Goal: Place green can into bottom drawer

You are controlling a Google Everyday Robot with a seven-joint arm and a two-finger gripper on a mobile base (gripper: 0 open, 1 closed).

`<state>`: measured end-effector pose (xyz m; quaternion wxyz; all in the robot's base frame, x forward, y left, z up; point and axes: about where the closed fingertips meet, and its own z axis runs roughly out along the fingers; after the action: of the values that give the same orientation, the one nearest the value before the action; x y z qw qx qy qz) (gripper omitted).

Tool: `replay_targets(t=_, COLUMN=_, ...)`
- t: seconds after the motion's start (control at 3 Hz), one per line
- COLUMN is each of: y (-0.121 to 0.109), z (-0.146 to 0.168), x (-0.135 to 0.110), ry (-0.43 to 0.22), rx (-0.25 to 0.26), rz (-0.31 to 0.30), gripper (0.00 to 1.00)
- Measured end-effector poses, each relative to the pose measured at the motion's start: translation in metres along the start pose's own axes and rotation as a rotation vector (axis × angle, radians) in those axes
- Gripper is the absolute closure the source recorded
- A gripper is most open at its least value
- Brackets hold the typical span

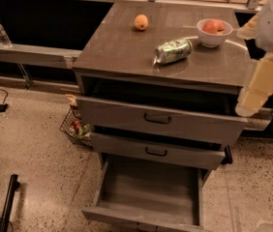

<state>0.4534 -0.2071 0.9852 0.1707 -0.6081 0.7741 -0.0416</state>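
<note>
I should next grip the green can's half nearer the white bowl [182, 49], leaving its silver end free.
The green can [173, 51] lies on its side on the cabinet top [122, 47], right of centre, with a silver end facing left. The bottom drawer [146, 192] is pulled out wide open and its grey floor is bare. White and cream segments of my arm [265, 76] show at the right edge, beside the cabinet's right corner. My gripper itself is in view, and nothing touches the can.
An orange fruit [141, 21] sits at the back of the top. A white bowl [214, 33] with fruit stands right of the can. The two upper drawers [158, 120] are partly open. A wire basket [76, 127] is on the floor to the left, and a water bottle [1, 33] stands on a ledge.
</note>
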Motion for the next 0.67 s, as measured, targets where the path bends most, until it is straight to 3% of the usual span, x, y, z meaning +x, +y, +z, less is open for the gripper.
replay_targets(t=0.33, y=-0.039, z=-0.003, x=-0.031, ry=0.025, rx=0.061, rz=-0.119, gripper=0.0)
replay_targets(t=0.67, y=-0.098, z=0.001, x=-0.053, ry=0.026, rx=0.128, rz=-0.261, gripper=0.0)
